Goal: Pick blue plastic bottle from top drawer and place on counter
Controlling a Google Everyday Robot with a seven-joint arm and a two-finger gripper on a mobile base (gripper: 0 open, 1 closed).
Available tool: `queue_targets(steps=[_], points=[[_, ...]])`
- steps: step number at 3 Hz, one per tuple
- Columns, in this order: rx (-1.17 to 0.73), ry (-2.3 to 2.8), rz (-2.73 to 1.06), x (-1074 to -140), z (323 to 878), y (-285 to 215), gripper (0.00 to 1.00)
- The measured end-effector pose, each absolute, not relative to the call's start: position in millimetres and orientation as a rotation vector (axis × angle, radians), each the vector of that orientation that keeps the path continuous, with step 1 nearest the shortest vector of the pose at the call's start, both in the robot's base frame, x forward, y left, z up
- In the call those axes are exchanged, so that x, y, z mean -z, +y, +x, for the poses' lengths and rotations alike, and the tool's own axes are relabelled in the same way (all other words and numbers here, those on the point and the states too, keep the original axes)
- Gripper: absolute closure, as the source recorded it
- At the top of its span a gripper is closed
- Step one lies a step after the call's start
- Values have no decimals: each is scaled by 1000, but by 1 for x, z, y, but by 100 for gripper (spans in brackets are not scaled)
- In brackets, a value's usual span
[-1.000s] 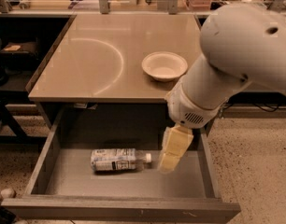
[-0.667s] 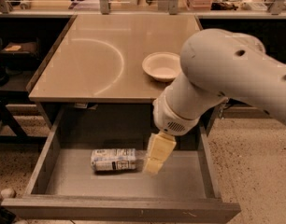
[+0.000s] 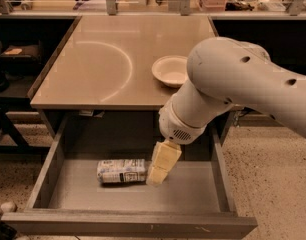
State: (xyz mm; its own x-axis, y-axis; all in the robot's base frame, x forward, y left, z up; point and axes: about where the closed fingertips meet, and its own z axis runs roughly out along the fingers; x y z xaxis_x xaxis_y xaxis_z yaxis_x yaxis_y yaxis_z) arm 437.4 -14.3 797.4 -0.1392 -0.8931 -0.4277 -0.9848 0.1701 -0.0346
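Next, I close my gripper around the middle of the body (image 3: 125, 172) of the blue plastic bottle, away from its cap end.
The blue plastic bottle (image 3: 121, 171) lies on its side on the flat bottom of the open top drawer (image 3: 193, 189), cap end toward the right. My gripper (image 3: 157, 178) hangs down into the drawer from the big white arm, its yellowish fingers right at the bottle's cap end, covering the cap. The counter (image 3: 108, 59) is a beige glossy top with a curved arc mark, just behind the drawer.
A white bowl (image 3: 171, 70) sits on the counter's right side, partly behind my arm. Dark shelving stands to the left, and cluttered benches run along the back. The speckled floor lies to the right.
My arm and gripper have moved left across the drawer, from just right of the bottle to its cap end. The bottle has not moved.
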Motion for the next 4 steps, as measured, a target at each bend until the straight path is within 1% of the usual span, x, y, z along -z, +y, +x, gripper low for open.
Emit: queue_targets(steps=[1,2,3,4], points=[[-365,2100,-1757,-781,438,0,0],[-341,2060,-1703,-727,468,45,0],[-341,2060,-1703,-727,468,45,0],[-402,2048,-1683,-709,462,52,0]])
